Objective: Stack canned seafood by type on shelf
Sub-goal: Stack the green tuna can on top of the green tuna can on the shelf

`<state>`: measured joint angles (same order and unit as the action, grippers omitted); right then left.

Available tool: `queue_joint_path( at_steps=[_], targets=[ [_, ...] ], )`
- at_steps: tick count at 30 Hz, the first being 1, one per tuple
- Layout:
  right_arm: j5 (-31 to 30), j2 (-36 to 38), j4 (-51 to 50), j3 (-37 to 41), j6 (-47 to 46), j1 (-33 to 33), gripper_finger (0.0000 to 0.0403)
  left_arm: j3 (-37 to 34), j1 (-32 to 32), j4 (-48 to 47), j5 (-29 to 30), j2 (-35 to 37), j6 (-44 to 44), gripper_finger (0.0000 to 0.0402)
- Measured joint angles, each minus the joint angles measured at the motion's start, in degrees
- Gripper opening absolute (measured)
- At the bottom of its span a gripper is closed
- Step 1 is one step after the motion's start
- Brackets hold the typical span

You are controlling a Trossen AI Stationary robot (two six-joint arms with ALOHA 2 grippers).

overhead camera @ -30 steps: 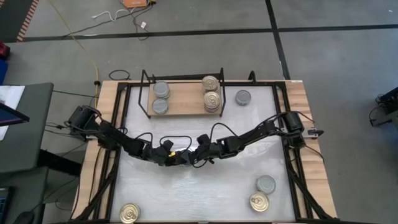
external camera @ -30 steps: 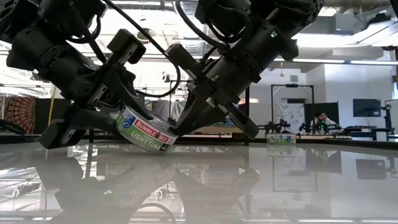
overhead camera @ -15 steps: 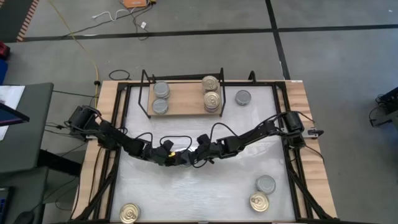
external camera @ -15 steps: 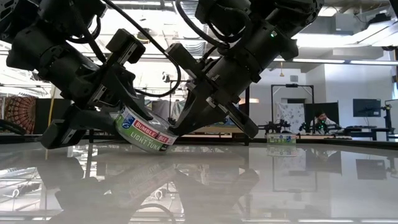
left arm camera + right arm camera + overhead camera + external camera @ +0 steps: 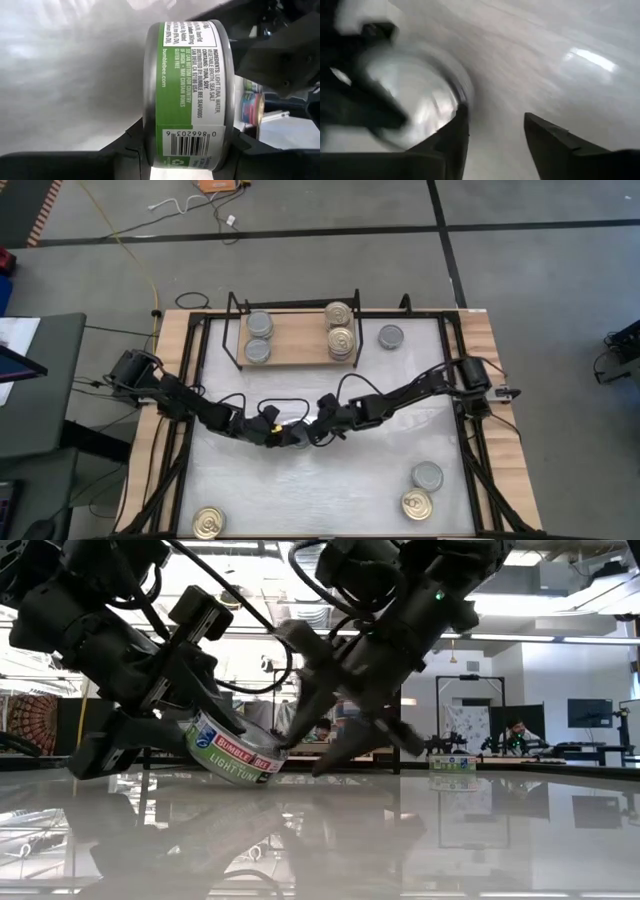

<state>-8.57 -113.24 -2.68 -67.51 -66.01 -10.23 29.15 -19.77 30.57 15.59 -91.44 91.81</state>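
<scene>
My left gripper has the green and white can, now tilted low over the table. Next, I set it down on the nearer grey-topped can on the shelf [image 5: 259, 349].
One of the canned seafood tins [image 5: 236, 752], with a green and white label, hangs tilted low over the middle of the white table, and my left gripper [image 5: 280, 436] is shut on it. My right gripper [image 5: 345, 738] stands open just to the can's right, one finger [image 5: 456, 134] close beside the can's rim. The shelf [image 5: 296, 352], a wooden board in a black wire frame, stands at the far edge. It bears grey-topped cans [image 5: 259, 337] on its left and gold-topped cans [image 5: 341, 328] on its right. My left gripper pinches the can between its two fingers, one on each flat end [image 5: 148, 145], the labelled wall [image 5: 192, 90] showing between them. It comes slanting down from the table's left. The can is tilted; whether its lower edge touches the table I cannot tell. My right gripper has one finger right beside the can's rim [image 5: 462, 95]; whether it touches I cannot tell.
A grey-topped can [image 5: 390, 336] stands on the table just right of the shelf. A grey-topped can [image 5: 427, 476] and a gold-topped one [image 5: 417, 504] stand near the right front corner, another gold-topped one [image 5: 208, 523] at the left front corner.
My right gripper, which was shut at the can's right edge, has opened partway and let go of it. The can stays tilted in my left gripper, which has kept still.
</scene>
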Motion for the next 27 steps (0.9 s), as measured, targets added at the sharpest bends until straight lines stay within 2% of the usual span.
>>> queue_joint_path(
  at_steps=[3,7,10,13,16,19,22,25,27],
  targets=[
    [0.36,3.54,-7.55,0.02,2.18,0.44,0.0232,-0.13,0.09,-1.69,4.01,1.85,-0.78,0.013],
    [-2.0,8.65,-17.43,-0.02,5.98,0.58,0.024,-0.04,0.03,-6.8,10.18,6.46,-0.51,0.013],
    [-8.5,11.4,-26.44,-0.02,6.81,0.03,0.0239,-0.09,-0.19,-11.99,16.52,10.54,0.91,0.013],
    [-17.71,13.91,-34.81,0.86,7.88,-2.0,0.024,-0.07,-1.43,-18.24,24.75,15.07,4.48,0.0131],
    [-21.37,16.75,-40.18,3.85,7.75,-3.99,0.024,-0.07,-3.5,-25.48,33.36,18.19,11.2,0.0131],
    [-21.95,20.03,-41.0,8.57,7.71,-4.74,0.024,-0.04,-5.43,-31.59,42.18,19.76,20.7,0.0131],
    [-21.77,23.61,-40.21,13.92,8.25,-4.2,0.024,-0.07,-6.01,-34.72,48.27,19.66,29.75,0.0131],
    [-20.37,27.56,-37.37,18.9,10.13,-3.3,0.024,-0.07,-4.75,-34.82,53.72,19.41,35.06,0.0131],
    [-18.78,29.86,-34.76,21.47,12.66,-2.42,0.024,-0.07,-2.61,-34.12,55.03,19.41,35.88,0.0131]
  ],
)
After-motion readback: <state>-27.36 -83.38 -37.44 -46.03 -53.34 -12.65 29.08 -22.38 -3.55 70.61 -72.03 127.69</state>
